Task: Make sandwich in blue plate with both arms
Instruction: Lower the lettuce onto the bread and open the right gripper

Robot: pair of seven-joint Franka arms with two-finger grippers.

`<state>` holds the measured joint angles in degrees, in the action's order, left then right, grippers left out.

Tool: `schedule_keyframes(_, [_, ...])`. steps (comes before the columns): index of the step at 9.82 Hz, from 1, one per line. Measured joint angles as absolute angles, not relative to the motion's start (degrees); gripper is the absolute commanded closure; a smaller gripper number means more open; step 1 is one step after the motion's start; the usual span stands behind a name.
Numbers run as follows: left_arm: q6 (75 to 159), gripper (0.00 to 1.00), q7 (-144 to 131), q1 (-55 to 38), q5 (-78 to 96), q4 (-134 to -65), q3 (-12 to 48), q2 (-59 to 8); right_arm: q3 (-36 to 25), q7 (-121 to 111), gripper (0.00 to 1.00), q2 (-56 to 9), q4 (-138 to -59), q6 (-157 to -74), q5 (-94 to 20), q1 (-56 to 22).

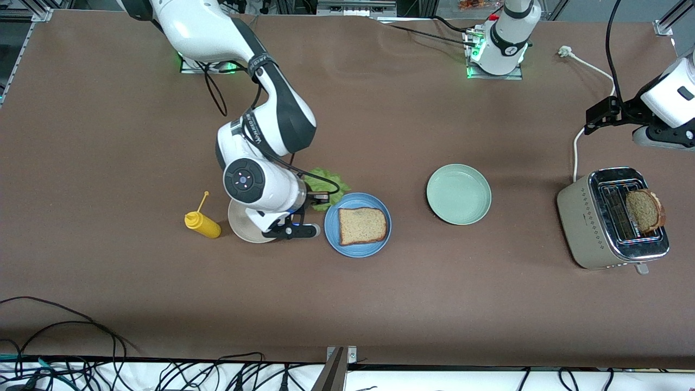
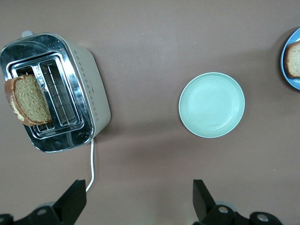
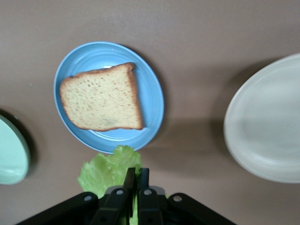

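The lettuce leaf, now held just off the plate's rim, will be released by my right gripper, which is going to set it on the bread slice lying on the blue plate (image 1: 358,225) (image 3: 103,99).
A blue plate (image 1: 332,239) (image 3: 153,93) sits mid-table with one square bread slice (image 1: 362,225) (image 3: 101,103) lying flat on it. My right gripper (image 3: 136,176) is shut on a ruffled green lettuce leaf (image 1: 326,182) (image 3: 108,168), held just off the plate's rim, behind the blue plate. A second bread slice (image 1: 645,209) (image 2: 30,98) stands in the toaster (image 1: 597,228) (image 2: 86,89). My left gripper (image 2: 139,204) waits open and holds nothing, high over the table beside the toaster.
The beige plate (image 1: 239,228) (image 3: 267,122) lies under the right wrist, with a yellow mustard bottle (image 1: 202,222) beside it. A pale green plate (image 1: 459,194) (image 2: 212,104) sits between the blue plate and the toaster. The toaster's white cord (image 1: 575,146) runs toward the robots' bases.
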<state>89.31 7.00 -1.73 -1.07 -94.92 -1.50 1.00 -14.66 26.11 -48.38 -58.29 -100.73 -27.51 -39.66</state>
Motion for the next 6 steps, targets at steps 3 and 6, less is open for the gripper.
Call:
schedule_keyframes(3, [90.3,0.0,7.1,-1.7,-1.1,-94.9,-2.1,0.5,-14.8,35.0,1.0,-51.6,-56.5,-104.6,-29.2,-41.8])
schedule_keyframes(6, [90.9,0.0,7.9,-1.7,-1.1,-94.9,-2.8,0.1,-14.8,45.1,1.0,-58.4,-51.6,-113.6,-29.8,-44.9])
